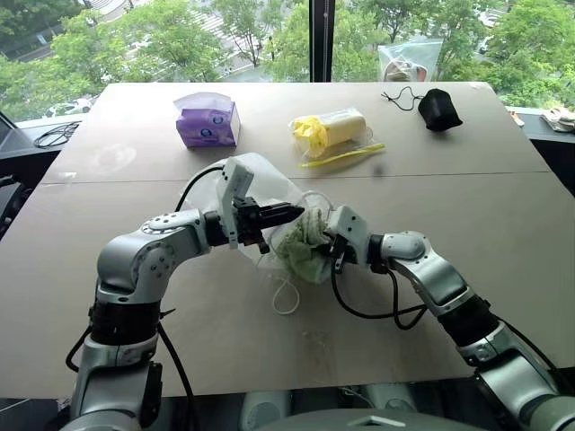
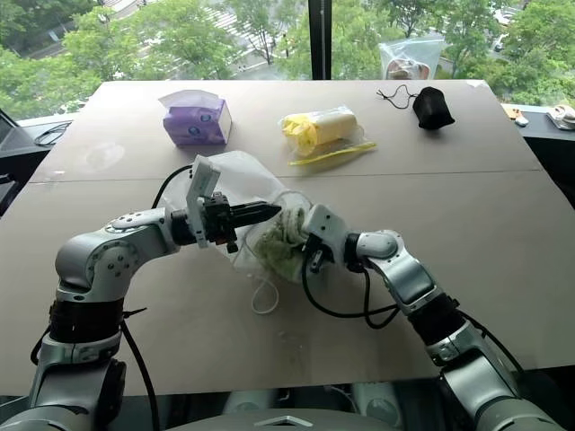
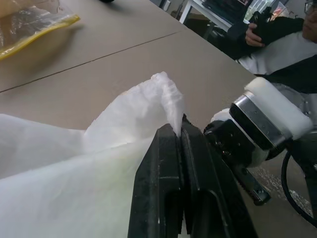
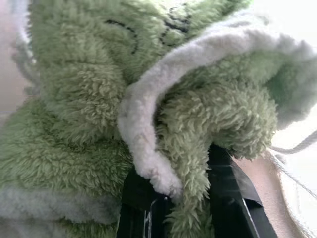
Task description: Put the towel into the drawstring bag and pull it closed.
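My right gripper is pinching a fold while the towel bulges out of the bag's opening, so I should open it, take the towel's outer end (image 1: 308, 266) and push it in.
The white translucent drawstring bag (image 1: 260, 193) hangs at the table's middle, its rim pinched in my left gripper (image 1: 292, 213), which is shut on the fabric (image 3: 158, 99). The pale green fluffy towel (image 1: 304, 244) bulges at the bag's mouth, partly behind the thin cloth. My right gripper (image 1: 331, 244) comes in from the right and is shut on a fold of the towel (image 4: 163, 124); its black fingers (image 4: 225, 193) show under the pile. A white cord loop (image 1: 286, 296) dangles from the bag onto the table.
A purple tissue pack (image 1: 207, 119) stands at the back left, a yellow plastic-wrapped bundle (image 1: 332, 130) at the back middle, a small black pouch (image 1: 438, 109) with a cord at the back right. A person (image 3: 277, 34) sits beyond the table's edge.
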Tool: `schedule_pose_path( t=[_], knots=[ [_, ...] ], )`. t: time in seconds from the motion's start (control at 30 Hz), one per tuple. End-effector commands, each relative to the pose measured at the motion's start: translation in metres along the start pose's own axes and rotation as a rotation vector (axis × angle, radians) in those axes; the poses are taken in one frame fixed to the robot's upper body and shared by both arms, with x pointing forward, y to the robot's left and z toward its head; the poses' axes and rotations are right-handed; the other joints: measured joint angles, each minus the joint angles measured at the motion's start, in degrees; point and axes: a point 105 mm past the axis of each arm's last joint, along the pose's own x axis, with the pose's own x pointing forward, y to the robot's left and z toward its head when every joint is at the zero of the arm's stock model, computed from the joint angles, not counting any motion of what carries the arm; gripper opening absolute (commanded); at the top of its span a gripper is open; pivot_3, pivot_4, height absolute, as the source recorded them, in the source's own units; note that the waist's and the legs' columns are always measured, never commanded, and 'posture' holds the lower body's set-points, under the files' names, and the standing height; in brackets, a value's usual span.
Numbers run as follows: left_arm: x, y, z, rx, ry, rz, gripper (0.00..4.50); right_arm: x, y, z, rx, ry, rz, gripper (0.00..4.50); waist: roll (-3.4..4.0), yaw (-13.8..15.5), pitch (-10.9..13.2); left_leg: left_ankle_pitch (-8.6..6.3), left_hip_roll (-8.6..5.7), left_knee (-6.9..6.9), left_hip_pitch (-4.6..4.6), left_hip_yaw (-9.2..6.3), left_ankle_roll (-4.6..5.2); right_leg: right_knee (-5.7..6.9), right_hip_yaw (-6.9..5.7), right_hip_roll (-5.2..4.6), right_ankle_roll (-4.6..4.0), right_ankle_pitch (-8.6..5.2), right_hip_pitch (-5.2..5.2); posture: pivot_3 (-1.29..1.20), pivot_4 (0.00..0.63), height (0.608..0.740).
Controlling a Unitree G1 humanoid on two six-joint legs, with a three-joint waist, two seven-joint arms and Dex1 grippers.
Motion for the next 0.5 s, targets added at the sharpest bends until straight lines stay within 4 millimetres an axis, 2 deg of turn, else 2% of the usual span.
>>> schedule_pose_path(
  t=[0.03,0.17,0.27,0.37,0.5],
  knots=[
    [-0.003,-0.011,-0.006,0.041,0.036,-0.063,0.0,0.003,-0.018,0.003,0.187,-0.022,-0.083,0.01,0.0,0.05,0.0,0.0,0.0,0.01,0.01,0.0,0.0,0.03,0.0,-0.01,0.0,0.0,0.0,0.0,0.15,0.74],
    [-0.013,-0.012,-0.013,0.034,0.075,-0.065,0.0,0.005,-0.028,0.039,0.509,-0.202,-0.084,0.01,0.02,0.05,0.02,0.0,0.02,0.01,0.01,-0.02,-0.01,0.12,0.0,-0.03,-0.02,0.0,-0.03,0.0,0.15,0.74],
    [-0.015,-0.012,-0.014,0.02,0.079,-0.061,0.0,0.006,-0.032,0.056,0.724,-0.311,-0.059,0.01,0.04,0.09,0.03,0.0,0.03,0.0,-0.04,-0.02,-0.01,0.13,0.0,-0.04,-0.03,0.0,-0.08,0.0,0.15,0.74],
    [-0.011,-0.015,-0.013,0.01,0.067,-0.073,0.0,0.012,-0.031,0.064,0.815,-0.339,-0.053,0.01,0.04,0.09,0.03,0.0,0.02,-0.06,-0.09,-0.02,0.0,0.01,-0.01,-0.05,-0.03,-0.01,-0.08,0.0,0.15,0.74],
    [0.003,-0.023,-0.009,0.003,0.038,-0.115,0.0,0.03,-0.013,0.074,0.85,-0.331,0.035,0.01,0.05,0.09,0.03,-0.01,-0.02,-0.15,-0.18,-0.02,0.01,-0.14,-0.01,-0.07,-0.02,0.0,-0.09,0.0,0.15,0.74]
  ],
)
